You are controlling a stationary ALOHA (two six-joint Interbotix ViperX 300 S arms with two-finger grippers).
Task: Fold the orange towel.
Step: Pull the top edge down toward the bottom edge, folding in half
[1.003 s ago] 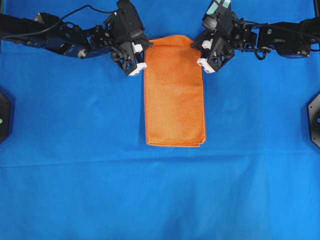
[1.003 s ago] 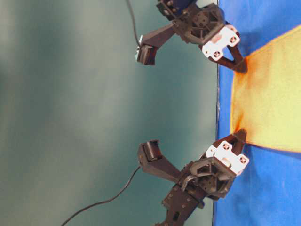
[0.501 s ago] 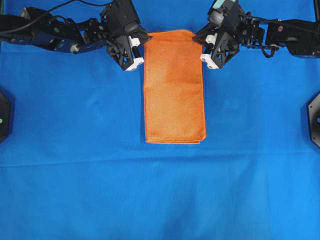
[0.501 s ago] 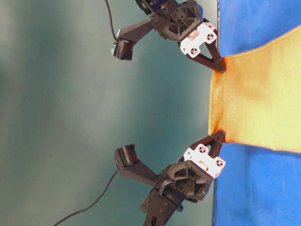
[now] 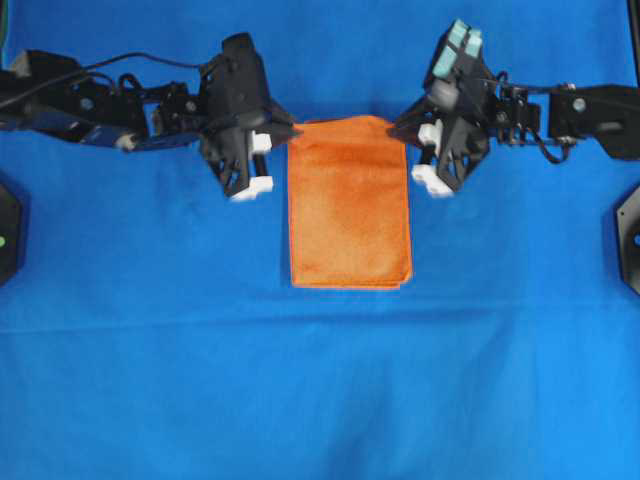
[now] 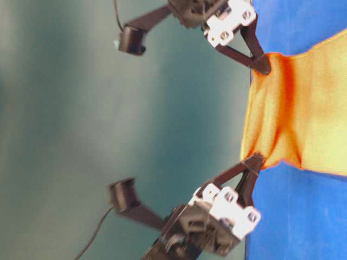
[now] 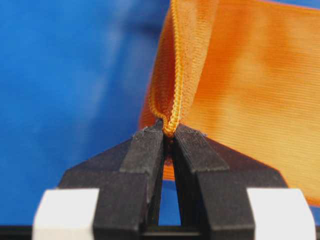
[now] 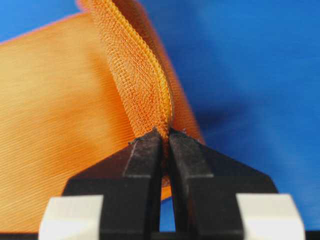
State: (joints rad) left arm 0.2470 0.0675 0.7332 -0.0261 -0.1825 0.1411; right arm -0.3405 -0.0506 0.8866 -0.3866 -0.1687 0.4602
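Note:
Next, my left gripper lets go of the orange towel's lifted corner on top of the towel's flat near end (image 5: 299, 267), beside its edge.
The orange towel (image 5: 350, 205) lies on the blue table cloth as a long, narrow, folded strip. Its near end rests flat, while its far end hangs lifted off the cloth. My left gripper (image 5: 290, 130) is shut on the far left corner, and the stitched hem is pinched between its black fingertips (image 7: 168, 132). At the far right corner my right gripper (image 5: 402, 125) is likewise shut on the hem (image 8: 163, 134). In the table-level view the towel (image 6: 303, 119) sags between the two raised corners.
The blue table cloth (image 5: 320, 400) covers the whole table. Dark mounts sit at the left edge (image 5: 8, 230) and the right edge (image 5: 630, 235). A grey-green wall (image 6: 81, 130) stands behind the arms.
Both grippers have moved toward the near side with the far corners in their grip. The far edge has risen off the cloth, and the towel looks shorter from overhead.

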